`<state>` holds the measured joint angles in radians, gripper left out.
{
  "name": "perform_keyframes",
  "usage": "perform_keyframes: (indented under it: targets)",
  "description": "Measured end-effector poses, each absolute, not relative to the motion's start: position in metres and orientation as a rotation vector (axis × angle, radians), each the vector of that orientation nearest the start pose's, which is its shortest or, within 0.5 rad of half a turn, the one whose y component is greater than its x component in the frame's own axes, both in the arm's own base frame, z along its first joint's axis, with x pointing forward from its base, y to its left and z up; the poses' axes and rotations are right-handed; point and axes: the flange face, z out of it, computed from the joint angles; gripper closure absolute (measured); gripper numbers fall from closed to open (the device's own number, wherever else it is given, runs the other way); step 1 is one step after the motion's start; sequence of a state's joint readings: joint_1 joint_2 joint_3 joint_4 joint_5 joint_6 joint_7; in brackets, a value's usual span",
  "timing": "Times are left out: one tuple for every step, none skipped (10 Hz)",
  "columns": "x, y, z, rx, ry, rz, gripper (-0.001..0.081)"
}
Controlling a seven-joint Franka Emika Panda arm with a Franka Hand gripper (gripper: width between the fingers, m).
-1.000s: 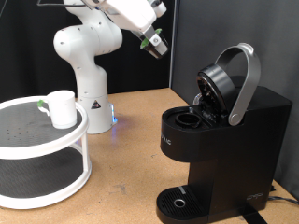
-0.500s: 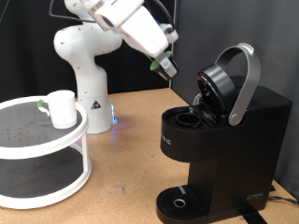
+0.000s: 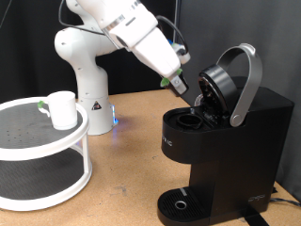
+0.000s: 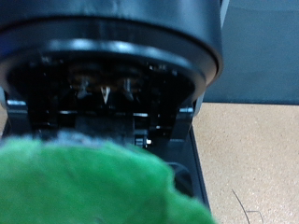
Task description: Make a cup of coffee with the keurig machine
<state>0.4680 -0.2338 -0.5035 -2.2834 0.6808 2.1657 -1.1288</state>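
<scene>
Next, I release the green-topped pod in the open pod chamber [image 3: 190, 120] below the raised lid of the keurig machine with my gripper.
The black keurig machine [image 3: 226, 141] stands at the exterior view's right with its silver-handled lid [image 3: 243, 83] raised and the pod chamber [image 3: 191, 121] open. My gripper [image 3: 177, 83] hangs just above and to the left of the chamber, shut on a small dark pod with a green top [image 3: 175, 81]. In the wrist view the green top [image 4: 84, 182] fills the foreground, blurred, and the machine's open head [image 4: 107, 84] is close behind it. The white cup [image 3: 63, 109] stands on the top shelf of a round white stand, far from the gripper.
The two-tier white stand [image 3: 42, 174] is at the exterior view's left. The arm's white base [image 3: 91, 99], with a blue light, stands behind it. The machine's round drip tray [image 3: 179, 202] is at the bottom. Bare wooden table [image 3: 127, 155] lies between stand and machine.
The gripper with the pod has moved down and to the exterior view's right, from high above the table to right beside the machine's open chamber. The cup and machine have not moved.
</scene>
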Motion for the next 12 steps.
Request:
perform_keyframes:
  targets:
    - [0.494,0.002,0.45,-2.386,-0.905,-0.562,0.0345]
    - [0.496,0.004,0.445,-2.394,-0.908,-0.556,0.0345]
    - [0.497,0.007,0.44,-2.399,-0.913,-0.543,0.0345]
    - [0.498,0.01,0.435,-2.401,-0.92,-0.529,0.0345]
    - [0.499,0.013,0.43,-2.404,-0.928,-0.513,0.0345]
    - [0.5,0.016,0.425,-2.406,-0.936,-0.501,0.0345]
    - [0.501,0.018,0.421,-2.41,-0.942,-0.491,0.0345]
    - [0.501,0.021,0.417,-2.415,-0.946,-0.484,0.0345]
    - [0.501,0.023,0.413,-2.417,-0.949,-0.476,0.0345]
    - [0.501,0.024,0.41,-2.421,-0.95,-0.469,0.0345]
    - [0.501,0.026,0.406,-2.426,-0.951,-0.462,0.0345]
    - [0.502,0.028,0.403,-2.431,-0.954,-0.457,0.0345]
